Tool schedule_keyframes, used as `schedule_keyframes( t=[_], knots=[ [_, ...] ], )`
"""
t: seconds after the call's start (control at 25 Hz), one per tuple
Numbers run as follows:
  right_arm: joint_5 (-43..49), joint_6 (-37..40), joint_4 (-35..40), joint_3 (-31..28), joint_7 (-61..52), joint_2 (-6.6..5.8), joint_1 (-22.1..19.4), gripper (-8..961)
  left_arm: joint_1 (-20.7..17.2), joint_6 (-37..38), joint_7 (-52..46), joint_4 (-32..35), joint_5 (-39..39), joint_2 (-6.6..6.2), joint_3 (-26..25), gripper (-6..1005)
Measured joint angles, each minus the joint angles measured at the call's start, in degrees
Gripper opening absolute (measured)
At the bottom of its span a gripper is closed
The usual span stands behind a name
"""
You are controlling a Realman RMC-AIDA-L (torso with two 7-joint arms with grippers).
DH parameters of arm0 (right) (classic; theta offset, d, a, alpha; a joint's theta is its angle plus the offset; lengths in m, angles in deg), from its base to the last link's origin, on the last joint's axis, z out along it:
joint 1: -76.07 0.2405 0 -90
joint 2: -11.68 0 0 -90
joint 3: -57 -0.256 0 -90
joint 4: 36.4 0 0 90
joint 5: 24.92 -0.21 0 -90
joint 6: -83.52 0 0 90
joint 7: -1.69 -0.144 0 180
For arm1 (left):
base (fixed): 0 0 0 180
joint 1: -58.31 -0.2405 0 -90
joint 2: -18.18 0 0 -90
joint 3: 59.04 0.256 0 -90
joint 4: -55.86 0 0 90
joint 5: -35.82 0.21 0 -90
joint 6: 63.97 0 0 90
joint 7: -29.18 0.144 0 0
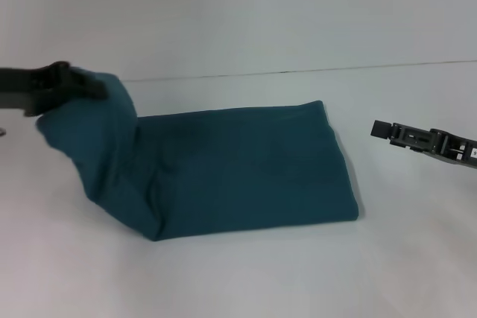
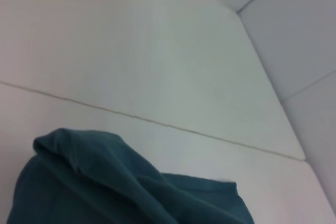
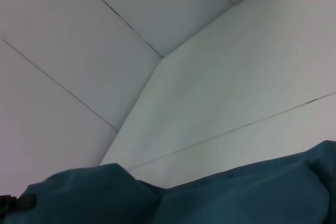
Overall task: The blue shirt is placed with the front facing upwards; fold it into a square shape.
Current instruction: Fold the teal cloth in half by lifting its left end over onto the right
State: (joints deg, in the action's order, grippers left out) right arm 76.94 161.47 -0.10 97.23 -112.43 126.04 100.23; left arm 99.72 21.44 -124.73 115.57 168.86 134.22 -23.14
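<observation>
Next, the left gripper releases the lifted end of the blue shirt over the shirt's far corner point(image 1: 326, 109) point(image 2: 233, 185) nearest the right gripper.
The blue shirt point(image 1: 246, 169) lies on the white table point(image 1: 246, 281) as a plain teal band, with no print showing. Its left end is lifted off the table and hangs from my left gripper point(image 1: 93, 86), which is shut on the cloth at the far left. That raised fold fills the lower part of the left wrist view point(image 2: 105, 182). My right gripper point(image 1: 376, 129) hovers to the right of the shirt's right edge, apart from it and holding nothing. The right wrist view looks along the shirt point(image 3: 252, 192) toward the lifted end.
The white table runs on back past a thin seam point(image 1: 298, 71) behind the shirt. Bare table surface lies in front of the shirt and on its right side.
</observation>
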Motion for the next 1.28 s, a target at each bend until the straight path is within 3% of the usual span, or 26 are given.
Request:
schedule_keyframes(
  t=[0.2, 0.24, 0.28, 0.32, 0.64, 0.72, 0.92, 1.28],
  knots=[
    [0.05, -0.66, 0.0, 0.01, 0.03, 0.11, 0.01, 869, 4.24, -2.83, -6.17, 1.14, 4.57, 0.56, 9.56, 110],
    [0.05, -0.8, -0.01, 0.02, 0.03, 0.13, 0.02, 868, 4.24, -2.83, -6.17, 1.14, 4.57, 0.56, 9.56, 110],
    [0.06, -0.94, -0.11, 0.02, 0.04, 0.14, 0.02, 867, 5.93, -3.77, -7.41, 1.28, 6.96, 1.38, 11.76, 110],
    [0.07, -1.0, -0.28, 0.06, 0.04, 0.14, 0.04, 866, 6.31, -3.87, -7.62, 1.31, 7.42, 1.6, 12.13, 110],
    [0.21, -1.12, -1.37, 0.11, 0.04, -0.11, 0.6, 861, 12.69, -6.0, -9.74, 3.05, 15.06, 7.08, 16.31, 109],
    [0.44, -1.18, -1.38, 0.09, 0.05, -0.1, 0.74, 859, 13.66, -7.3, -11.0, 3.37, 15.96, 7.89, 18.27, 109],
    [0.79, -1.35, -1.42, 0.03, 0.04, -0.1, 0.81, 856, 14.47, -12.73, -15.88, 2.68, 15.46, 8.24, 26.25, 109],
    [0.8, -1.89, -1.42, 0.13, 0.04, 0.14, 1.14, 850, 16.92, -19.15, -16.59, -2.65, 9.07, 8.44, 32.83, 109]
  ],
)
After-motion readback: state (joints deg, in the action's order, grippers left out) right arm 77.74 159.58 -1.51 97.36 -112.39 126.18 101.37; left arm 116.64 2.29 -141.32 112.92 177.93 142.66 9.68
